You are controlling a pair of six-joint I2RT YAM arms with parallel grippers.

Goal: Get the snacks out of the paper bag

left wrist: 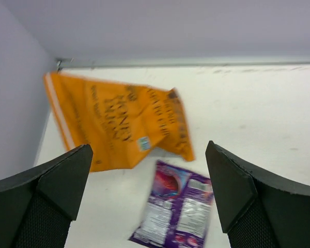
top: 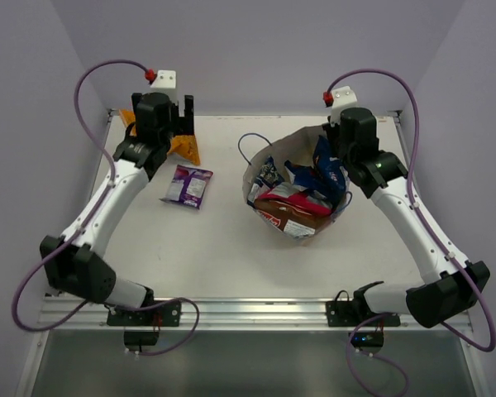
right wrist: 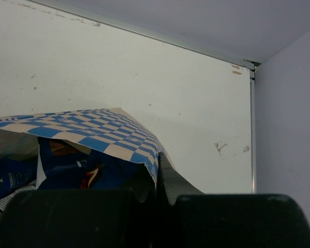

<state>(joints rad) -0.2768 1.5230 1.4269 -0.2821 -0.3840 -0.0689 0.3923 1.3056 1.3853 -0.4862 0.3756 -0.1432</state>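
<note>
The dark blue packet sits inside the paper bag, between the bag's loop handle and the magenta snack. Next, my left gripper closes on the middle of the dark blue packet (top: 267, 176).
The paper bag (top: 274, 154) lies open at mid-table, with dark blue, magenta and brown-and-white snacks (top: 302, 203) still inside. An orange packet (top: 184, 145) and a small purple packet (top: 188, 184) lie on the table at the left. In the left wrist view the orange packet (left wrist: 113, 124) and the purple packet (left wrist: 178, 206) lie below my open, empty left gripper (left wrist: 147, 199). My left gripper (top: 172, 116) hovers above the orange packet. My right gripper (top: 337, 141) is shut on the bag's checkered rim (right wrist: 139, 144), with a dark blue packet (right wrist: 88, 170) just inside.
The table's back rail (top: 256, 116) and the lilac walls close in behind both grippers. The right edge rail (right wrist: 252, 129) runs close beside the right gripper. A dark blue loop handle (top: 248, 142) sticks out of the bag's left side.
</note>
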